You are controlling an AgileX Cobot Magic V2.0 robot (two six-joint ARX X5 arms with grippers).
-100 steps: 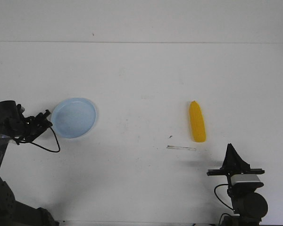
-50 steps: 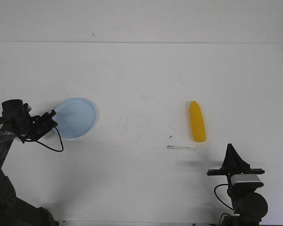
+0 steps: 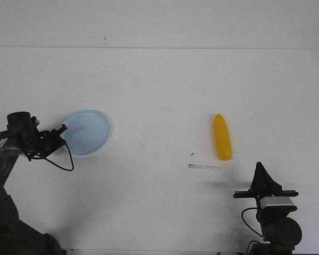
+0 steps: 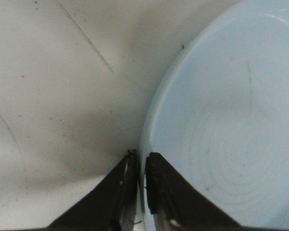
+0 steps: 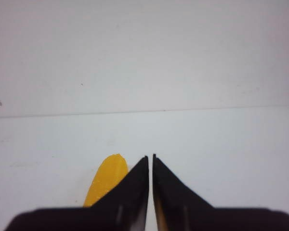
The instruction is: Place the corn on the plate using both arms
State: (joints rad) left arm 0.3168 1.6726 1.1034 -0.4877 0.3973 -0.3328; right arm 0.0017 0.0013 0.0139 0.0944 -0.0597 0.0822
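Note:
The robot's left gripper will release the pale blue plate on the middle of the white table (image 3: 156, 140), close to the yellow corn. The plate still lies far from the corn.
The pale blue plate (image 3: 87, 132) lies on the white table at the left. My left gripper (image 3: 63, 128) is shut on the plate's near-left rim; in the left wrist view the jaws (image 4: 140, 156) pinch the rim of the plate (image 4: 221, 120), one finger inside and one outside. The yellow corn (image 3: 221, 137) lies lengthwise on the table at the right, far from the plate. My right gripper (image 3: 259, 166) is shut and empty, pointing level toward the back near the front edge, short of the corn. In the right wrist view the corn (image 5: 106, 180) shows partly behind the shut gripper (image 5: 150, 158).
A thin grey strip (image 3: 204, 167) lies on the table just in front of the corn, with a small dark speck (image 3: 192, 154) beside it. The table's back edge (image 3: 159, 48) meets a white wall.
My left arm has moved to the right and the plate has shifted a little right with it. The corn and the right arm have not moved.

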